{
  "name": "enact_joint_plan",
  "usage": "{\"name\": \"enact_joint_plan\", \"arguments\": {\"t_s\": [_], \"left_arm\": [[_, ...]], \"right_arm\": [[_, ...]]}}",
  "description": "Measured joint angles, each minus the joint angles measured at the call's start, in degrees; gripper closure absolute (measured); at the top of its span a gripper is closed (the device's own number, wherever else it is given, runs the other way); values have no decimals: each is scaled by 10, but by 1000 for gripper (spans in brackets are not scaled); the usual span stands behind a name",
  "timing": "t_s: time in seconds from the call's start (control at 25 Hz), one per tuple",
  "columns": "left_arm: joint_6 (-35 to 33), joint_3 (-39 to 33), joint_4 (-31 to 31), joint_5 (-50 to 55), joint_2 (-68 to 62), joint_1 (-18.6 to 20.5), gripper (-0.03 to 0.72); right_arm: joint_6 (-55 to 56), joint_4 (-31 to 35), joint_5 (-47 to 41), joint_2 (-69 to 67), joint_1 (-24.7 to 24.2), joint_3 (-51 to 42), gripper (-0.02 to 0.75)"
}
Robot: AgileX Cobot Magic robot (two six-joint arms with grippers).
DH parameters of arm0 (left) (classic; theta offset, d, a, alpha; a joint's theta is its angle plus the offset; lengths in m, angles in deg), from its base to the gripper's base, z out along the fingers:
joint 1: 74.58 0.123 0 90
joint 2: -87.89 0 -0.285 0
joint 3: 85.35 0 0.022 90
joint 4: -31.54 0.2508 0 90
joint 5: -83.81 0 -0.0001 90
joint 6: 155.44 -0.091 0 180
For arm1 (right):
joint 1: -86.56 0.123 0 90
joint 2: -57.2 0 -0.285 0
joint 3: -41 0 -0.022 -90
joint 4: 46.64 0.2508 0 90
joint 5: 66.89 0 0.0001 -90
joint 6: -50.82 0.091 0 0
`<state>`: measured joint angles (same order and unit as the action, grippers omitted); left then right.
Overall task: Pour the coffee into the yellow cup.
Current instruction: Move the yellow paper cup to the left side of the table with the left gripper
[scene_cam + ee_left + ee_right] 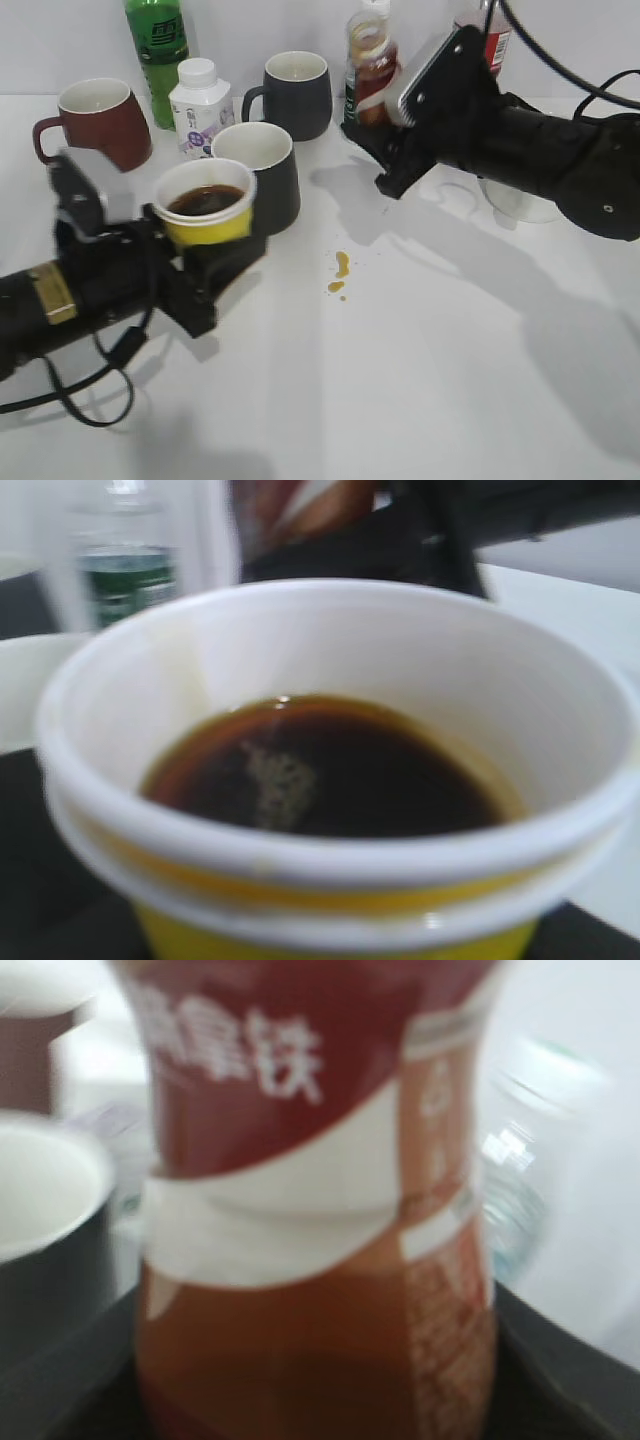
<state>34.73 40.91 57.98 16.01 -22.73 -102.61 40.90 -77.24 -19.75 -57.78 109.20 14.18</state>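
Next, my left gripper sets the yellow cup down on the table (127,220), placing it there in front of the dark red mug. The yellow cup is raised in that gripper now.
The yellow cup (206,214) holds dark brown coffee and sits in my left gripper (205,262), raised at the left of the exterior view. In the left wrist view the yellow cup (330,900) fills the frame, its white rim around the coffee (330,770). My right gripper (372,130) is shut on the coffee bottle (372,62), held upright at the back centre. In the right wrist view the coffee bottle (310,1210) shows its red-white-brown label close up, with brown liquid in its lower part.
Brown drops (340,272) lie on the white table. A black mug (262,170) stands right behind the cup, another black mug (293,92) farther back. A dark red mug (95,120), a green bottle (158,50), a small white bottle (198,105) and a clear bottle (520,205) stand around.
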Motion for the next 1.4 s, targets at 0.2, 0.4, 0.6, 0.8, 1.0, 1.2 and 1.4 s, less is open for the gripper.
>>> {"name": "enact_joint_plan", "arguments": {"t_s": [0.2,0.4,0.6,0.8,1.0,1.2,1.4], "left_arm": [[-20,-33,-4,-1,27,43,270],[-29,-45,-15,-3,29,71,270],[-58,-46,-65,-4,29,80,270],[-69,-46,-154,-4,29,80,270],[-102,-29,-220,-5,-2,81,270],[-105,13,-245,-5,-59,81,271],[-107,48,-281,-12,-117,84,271]], "right_arm": [[79,67,-1,0,0,0,237],[115,123,-8,0,0,0,237],[121,144,-6,-7,0,0,237],[121,171,1,-36,0,0,237],[121,183,26,-65,0,8,237],[111,184,38,-82,0,25,237],[107,184,41,-96,0,44,237]]}}
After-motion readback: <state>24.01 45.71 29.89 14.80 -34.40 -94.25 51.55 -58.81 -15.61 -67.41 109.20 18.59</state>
